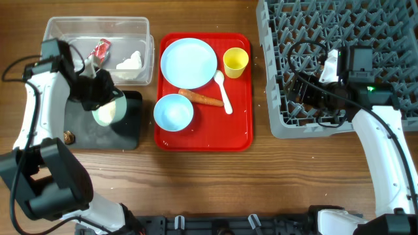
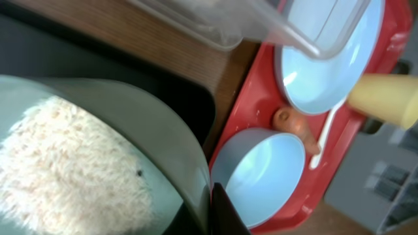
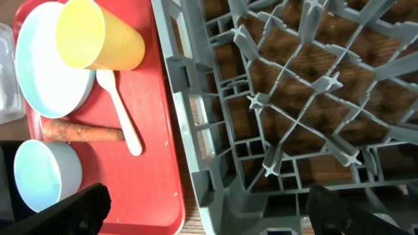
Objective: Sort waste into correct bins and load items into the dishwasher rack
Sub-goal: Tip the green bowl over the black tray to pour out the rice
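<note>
The robot's left gripper should set the pale green bowl down on the red tray (image 1: 228,124) (image 2: 305,185) next to the blue bowl, by the handle of the spoon.
My left gripper (image 1: 98,91) is shut on the rim of the pale green bowl (image 1: 108,109), held tilted over the black tray (image 1: 130,127). In the left wrist view the green bowl (image 2: 170,143) holds white rice (image 2: 65,170), with my finger (image 2: 225,212) on its rim. The clear tub (image 1: 59,29) holds the red wrapper (image 1: 102,49) and white tissue (image 1: 130,62). The blue plate (image 1: 189,62), yellow cup (image 1: 236,62), spoon (image 1: 223,91), carrot (image 1: 201,99) and blue bowl (image 1: 173,112) lie on the red tray (image 1: 241,124). My right gripper (image 1: 307,91) is open and empty over the rack's (image 1: 366,26) front left corner.
A small brown lump (image 1: 67,137) lies on the near left corner of the black tray. In the right wrist view my open fingers (image 3: 215,209) straddle the rack wall (image 3: 196,130), with the red tray (image 3: 157,130), cup (image 3: 98,36) and carrot (image 3: 81,132) to the left.
</note>
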Available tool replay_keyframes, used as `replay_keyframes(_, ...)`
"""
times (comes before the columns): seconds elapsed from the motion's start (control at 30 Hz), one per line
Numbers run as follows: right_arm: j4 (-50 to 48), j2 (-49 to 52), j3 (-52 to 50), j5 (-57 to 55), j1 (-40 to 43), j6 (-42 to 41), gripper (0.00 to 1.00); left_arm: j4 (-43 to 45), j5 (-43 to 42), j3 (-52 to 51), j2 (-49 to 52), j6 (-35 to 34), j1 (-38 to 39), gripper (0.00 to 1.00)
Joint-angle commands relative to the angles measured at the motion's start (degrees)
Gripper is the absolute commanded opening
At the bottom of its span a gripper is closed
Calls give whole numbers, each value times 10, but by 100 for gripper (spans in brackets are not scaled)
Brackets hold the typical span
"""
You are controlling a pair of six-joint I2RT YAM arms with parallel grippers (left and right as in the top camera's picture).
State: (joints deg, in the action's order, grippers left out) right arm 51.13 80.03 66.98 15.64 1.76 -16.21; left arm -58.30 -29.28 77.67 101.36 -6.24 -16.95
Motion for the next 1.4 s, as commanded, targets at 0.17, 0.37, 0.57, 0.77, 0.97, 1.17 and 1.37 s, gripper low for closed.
replay_keyframes(0.17,3,-9,2,12,0,2,100,99,-274,-122,-10,95,-98,4)
replay_keyframes(0.37,10,-9,2,38,0,-5,100,60,-409,-137,-10,191,-205,4)
replay_keyframes(0.57,10,-9,2,38,0,-5,100,16,-462,-141,-10,241,-264,4)
replay_keyframes(0.77,11,-9,2,38,0,-5,100,-8,-521,-141,-10,238,-266,4)
replay_keyframes(0.97,15,-9,2,38,0,-5,100,-49,-558,-141,-10,239,-266,4)
replay_keyframes(1.17,17,-9,2,37,0,-5,100,-100,-573,-141,-10,239,-266,4)
replay_keyframes(1.37,16,-9,2,37,0,-4,100,-94,-568,-141,-10,256,-268,4)
